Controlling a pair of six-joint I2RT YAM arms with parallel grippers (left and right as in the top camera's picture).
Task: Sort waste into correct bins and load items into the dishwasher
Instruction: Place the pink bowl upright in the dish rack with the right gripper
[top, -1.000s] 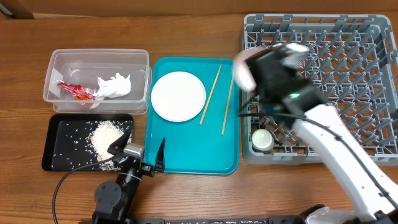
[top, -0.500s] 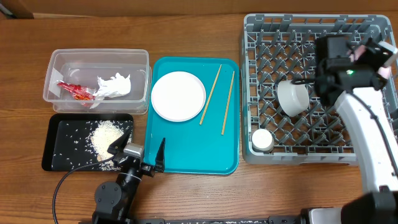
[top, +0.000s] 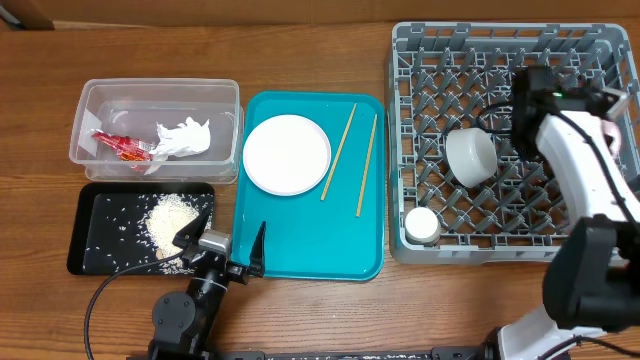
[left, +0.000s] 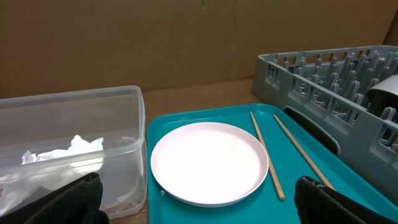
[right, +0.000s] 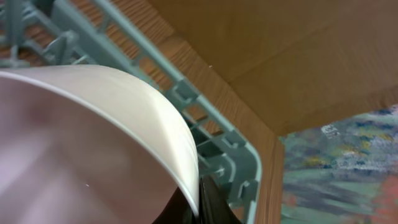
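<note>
Next, my right gripper sets the small pink bowl down on the rack wires (top: 528, 153), beside the white bowl.
My right gripper (top: 606, 108) is shut on the rim of the small pink bowl (right: 93, 143) and holds it tilted over the right side of the grey dish rack (top: 500, 38). In the rack lie the white bowl (top: 470, 155) and the white cup (top: 421, 224). The pale plate (top: 287, 152) and two chopsticks (top: 338, 152) lie on the teal tray (top: 310, 250). My left gripper (top: 222, 245) is open and empty at that tray's front edge. The clear tub (top: 100, 95) holds the red wrapper (top: 120, 147) and the tissue (top: 183, 138). The rice grains (top: 172, 220) lie on the black tray (top: 95, 250).
The rack's far right corner (right: 249, 168) and the wooden table edge show in the right wrist view. In the left wrist view the plate (left: 208, 163) lies between the clear tub (left: 74, 124) and the rack wall (left: 323, 81).
My right arm has carried the pink bowl from the rack's left edge across to its right side. The left arm has not moved.
</note>
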